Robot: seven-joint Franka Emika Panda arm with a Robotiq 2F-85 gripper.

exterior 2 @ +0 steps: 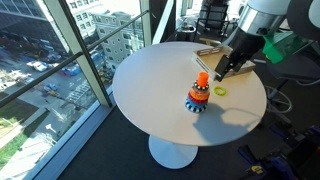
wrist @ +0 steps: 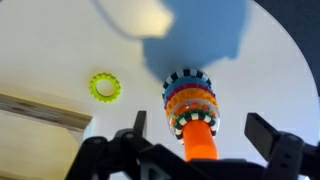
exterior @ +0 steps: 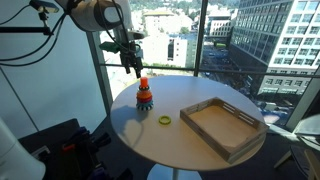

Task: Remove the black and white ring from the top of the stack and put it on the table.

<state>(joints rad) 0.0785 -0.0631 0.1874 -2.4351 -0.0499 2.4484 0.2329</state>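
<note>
My gripper is to move down around the orange peg next, and then it will close on the outer sides point(exterior: 145, 91) point(wrist: 195, 117) of the topmost black and white ring.
The stack point(exterior: 145, 97) point(exterior 2: 198, 97) of coloured rings stands on the round white table point(exterior: 130, 135) point(exterior 2: 150, 90). Its orange peg point(wrist: 199, 140) rises above the rings. The black and white ring point(wrist: 178, 122) is the topmost ring on the peg, seen in the wrist view. My gripper point(exterior: 133, 67) point(exterior 2: 222, 72) point(wrist: 203, 132) hangs above the stack, a little off to one side in the exterior views. It is open and empty. In the wrist view its two fingers stand either side of the peg top and touch nothing.
A yellow-green ring point(exterior: 164, 120) point(exterior 2: 219, 90) point(wrist: 104, 86) lies flat on the table beside the stack. A rectangular wooden tray point(exterior: 222, 126) point(wrist: 35, 130) sits on the table further off. Tall windows stand behind the table.
</note>
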